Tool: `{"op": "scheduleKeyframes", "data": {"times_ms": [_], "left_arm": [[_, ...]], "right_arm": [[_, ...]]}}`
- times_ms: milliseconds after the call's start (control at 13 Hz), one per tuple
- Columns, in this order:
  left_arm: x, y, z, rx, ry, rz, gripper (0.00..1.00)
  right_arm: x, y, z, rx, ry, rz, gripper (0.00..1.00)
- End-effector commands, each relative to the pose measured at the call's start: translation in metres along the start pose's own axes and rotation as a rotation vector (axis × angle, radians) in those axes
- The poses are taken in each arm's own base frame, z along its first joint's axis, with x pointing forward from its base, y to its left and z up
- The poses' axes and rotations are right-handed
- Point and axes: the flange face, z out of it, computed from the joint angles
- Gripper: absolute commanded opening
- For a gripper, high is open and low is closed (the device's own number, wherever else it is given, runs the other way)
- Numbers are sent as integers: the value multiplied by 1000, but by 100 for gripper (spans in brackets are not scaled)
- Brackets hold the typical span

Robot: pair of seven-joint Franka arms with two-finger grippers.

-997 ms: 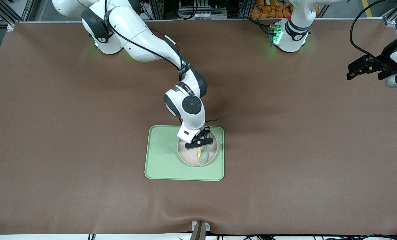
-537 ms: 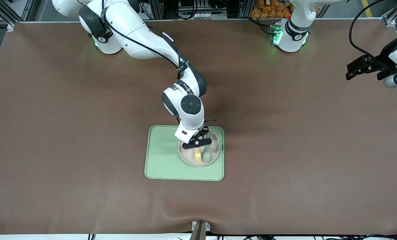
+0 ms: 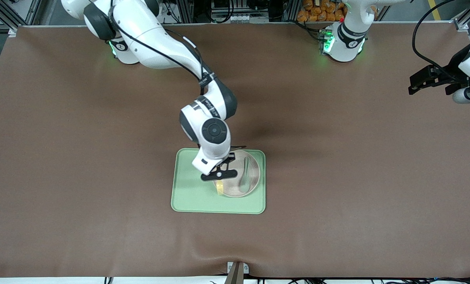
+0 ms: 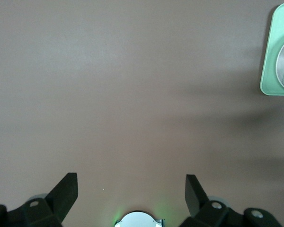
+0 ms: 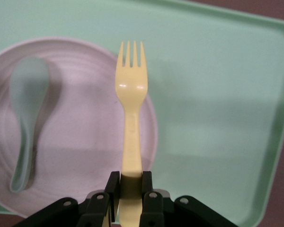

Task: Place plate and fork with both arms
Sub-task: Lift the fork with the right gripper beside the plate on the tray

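I need to use my right gripper to put the pale-yellow fork down on the bare part of the light-green tray (image 3: pixel 196 182) (image 5: pixel 212 125) beside the beige-pink plate.
My right gripper (image 3: pixel 218 177) is shut on the handle of the pale-yellow fork (image 5: pixel 131 94) and holds it in the air. The tines are over the edge of the beige-pink plate (image 5: pixel 85 123) on the side toward the right arm's end, as the front view shows for the fork (image 3: pixel 220 189) and the plate (image 3: pixel 257 173). In the right wrist view the right gripper (image 5: pixel 131 182) clamps the handle from both sides. My left gripper (image 3: pixel 416 85) is open and empty, and it waits over bare table at the left arm's end, with its own view showing the left gripper (image 4: pixel 131 184) over brown table, with the tray's corner and part of the plate at the upper right.
The plate rests on a light-green tray (image 3: pixel 187 185) at mid-table, nearer the front camera. A grey-green spoon (image 3: pixel 244 177) lies in the plate and also shows in the right wrist view (image 5: pixel 26 104). The tray's corner (image 4: pixel 267 71) shows in the left wrist view. The table is brown.
My right gripper has carried the fork from beside the spoon over the plate's middle toward the right arm's end, to over the plate's edge. The spoon stays in the plate. The left arm barely moved.
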Motion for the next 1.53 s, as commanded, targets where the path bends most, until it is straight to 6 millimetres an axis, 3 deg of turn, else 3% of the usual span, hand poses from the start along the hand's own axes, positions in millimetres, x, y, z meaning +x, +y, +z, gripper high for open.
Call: {"op": "scheduleKeyframes", "data": {"times_ms": [0, 230, 537, 920, 1150, 1457], "left_arm": [[-1, 7, -5, 3, 13, 14, 100], [-1, 6, -5, 3, 13, 13, 100], [-1, 5, -4, 2, 12, 11, 100], [-2, 6, -5, 3, 15, 13, 100], [-3, 7, -6, 3, 17, 14, 100], [-2, 7, -5, 3, 15, 14, 100]], "right_arm": [[4, 30, -8, -13, -28, 36, 0], [13, 64, 9, -12, -37, 41, 0], [-13, 100, 33, 13, -6, 26, 0], [-19, 91, 46, 29, 2, 63, 0], [-25, 76, 55, 34, 17, 72, 2], [-25, 76, 61, 34, 19, 72, 3]]}}
